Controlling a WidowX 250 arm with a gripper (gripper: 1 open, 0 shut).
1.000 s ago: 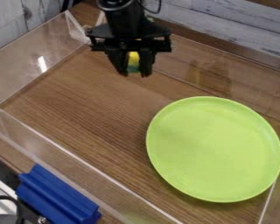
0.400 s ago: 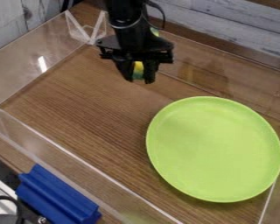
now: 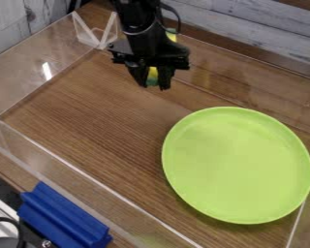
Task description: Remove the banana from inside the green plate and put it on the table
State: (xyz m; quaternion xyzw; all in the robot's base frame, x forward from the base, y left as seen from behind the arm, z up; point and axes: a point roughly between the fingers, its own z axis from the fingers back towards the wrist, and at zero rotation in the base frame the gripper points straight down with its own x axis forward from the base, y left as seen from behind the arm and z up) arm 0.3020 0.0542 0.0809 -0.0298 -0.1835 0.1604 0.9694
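The gripper will release the banana on the bare wood [image 3: 166, 83] off to the far left of the green plate. The banana is now just above the tabletop.
My black gripper [image 3: 154, 78] hangs over the far middle of the brown wood-grain table [image 3: 106, 136], pointing steeply down. Its fingers are shut on the small yellow-and-green object [image 3: 154, 76], which shows as a patch between them. The lime-green plate [image 3: 238, 165] lies empty at the right, well clear of the gripper. Whether the object touches the wood I cannot tell.
Clear acrylic walls [image 3: 35, 63] border the table at the left, back and front. A blue block [image 3: 61, 221] sits outside the front wall at the lower left. Bare wood lies between the gripper and the plate.
The gripper, still holding the yellow-and-green object, has sunk toward the tabletop and shifted slightly toward the right and nearer the camera. The plate has not moved.
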